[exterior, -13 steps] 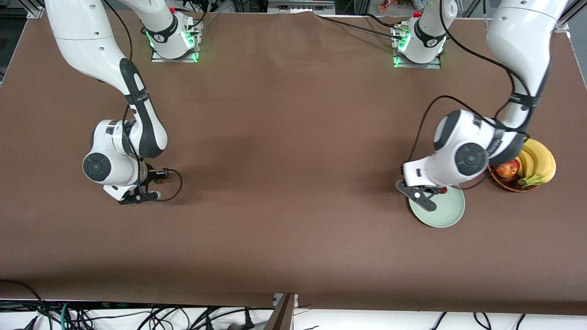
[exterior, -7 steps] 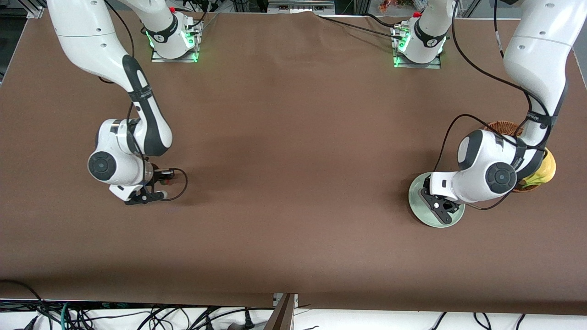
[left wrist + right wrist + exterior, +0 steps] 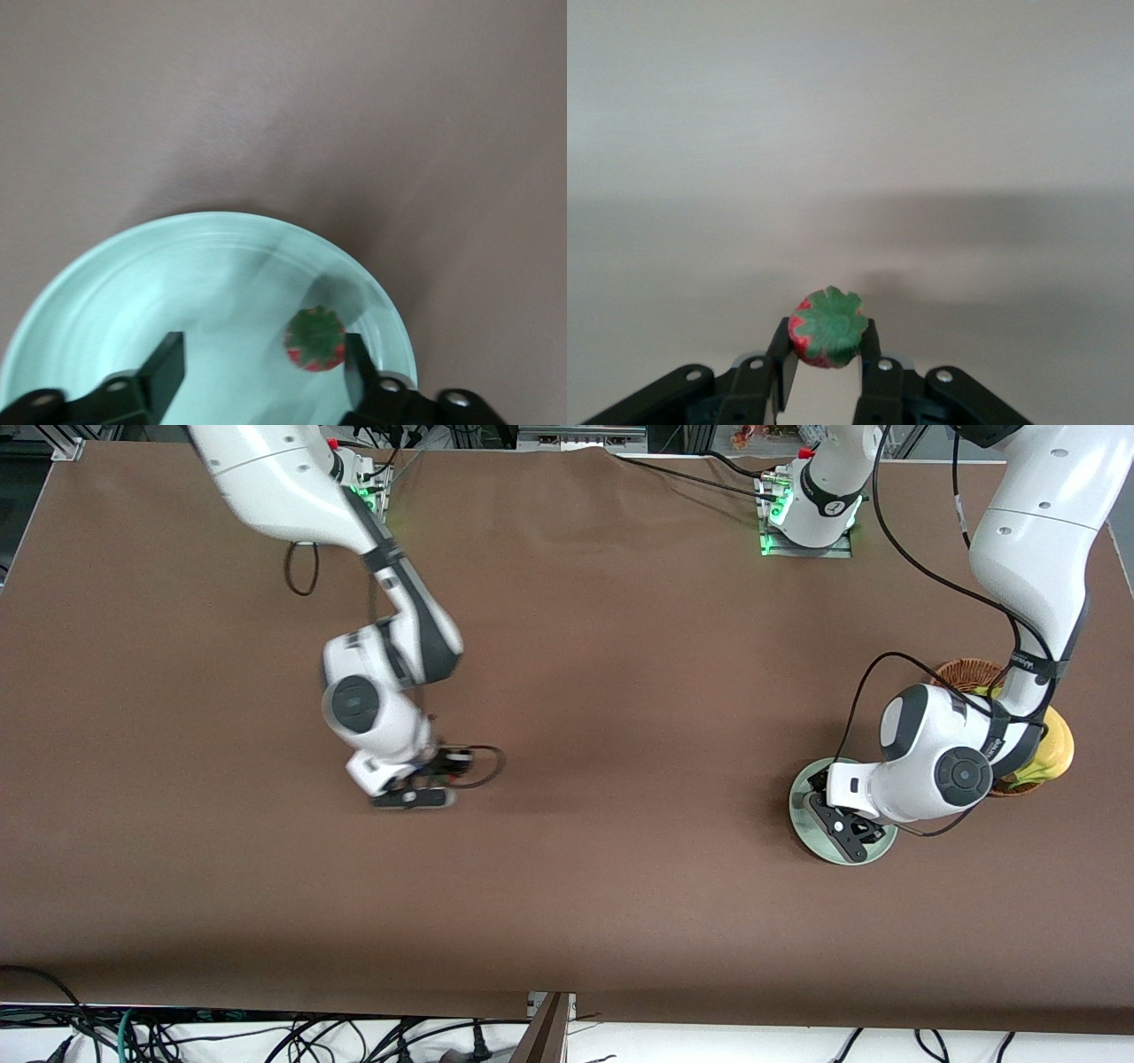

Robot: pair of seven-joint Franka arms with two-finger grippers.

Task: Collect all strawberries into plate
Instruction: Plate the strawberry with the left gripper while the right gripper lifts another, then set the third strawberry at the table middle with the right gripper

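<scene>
My right gripper will put the strawberry down on the brown cloth midway [image 3: 649,758] between itself and the plate.
The pale mint-green plate [image 3: 800,815] sits toward the left arm's end of the table. My left gripper [image 3: 846,828] is low over it and open. In the left wrist view the plate [image 3: 133,283] holds one strawberry [image 3: 315,338], which lies free next to one fingertip [image 3: 358,361] of the left gripper [image 3: 261,367]. My right gripper [image 3: 415,795] is over bare table between the right arm's end and the middle. In the right wrist view the right gripper [image 3: 827,354] is shut on a second strawberry [image 3: 827,328], green cap showing. A third strawberry is not in view.
A brown wicker basket [image 3: 967,670] with yellow bananas [image 3: 1056,748] stands beside the plate, at the left arm's end, partly hidden by the left arm. The brown cloth covers the whole table [image 3: 602,691].
My right gripper has travelled with its strawberry from the right arm's end toward the table's middle. My left gripper moved over the plate, opened, and its strawberry now lies in the plate.
</scene>
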